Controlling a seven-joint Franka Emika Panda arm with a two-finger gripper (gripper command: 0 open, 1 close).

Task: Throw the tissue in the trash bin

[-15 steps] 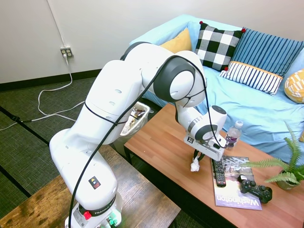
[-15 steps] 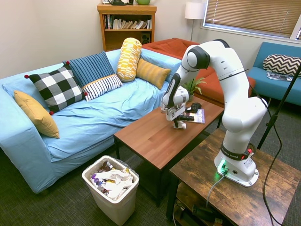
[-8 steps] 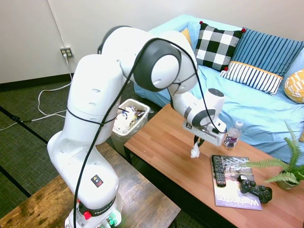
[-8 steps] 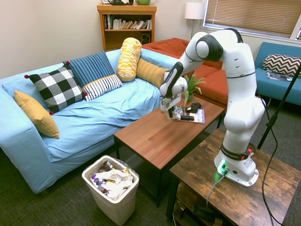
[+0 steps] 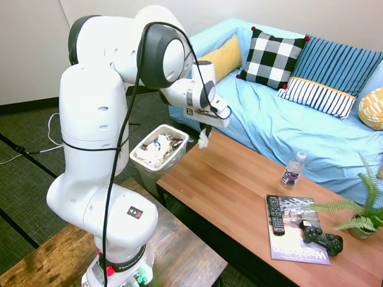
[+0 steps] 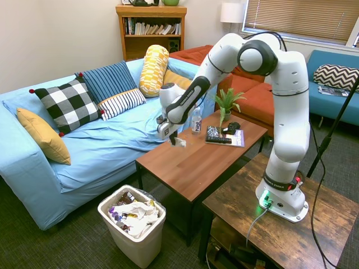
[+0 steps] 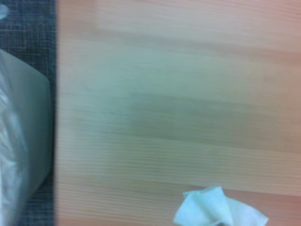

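Note:
Next, my gripper releases the tissue on top of the crumpled white trash [image 5: 160,143] inside the trash bin.
The tissue [image 5: 204,139], a small crumpled white wad, hangs from my gripper [image 5: 206,130], which is shut on it. It is held above the left end of the wooden coffee table [image 5: 227,179], close to the corner nearest the trash bin [image 5: 152,179]. The bin is a whitish plastic basket on the carpet beside that table end, full of mixed trash. In the second exterior view the gripper [image 6: 172,136] holds the tissue [image 6: 179,142] over the table's sofa-side edge, with the trash bin [image 6: 134,246] lower left. The wrist view shows the tissue [image 7: 218,211] over wood, and the bin [image 7: 19,141] at its edge.
A water bottle [image 5: 291,170], a magazine [image 5: 296,239] with a remote [image 5: 274,215] on it, a game controller [image 5: 322,235] and a potted plant [image 5: 359,215] sit at the table's right end. A blue sofa [image 5: 311,131] with pillows runs behind the table.
The arm has swung left along the table, carrying the tissue from beside the magazine to the table end near the trash bin. The tissue is now higher above the wood.

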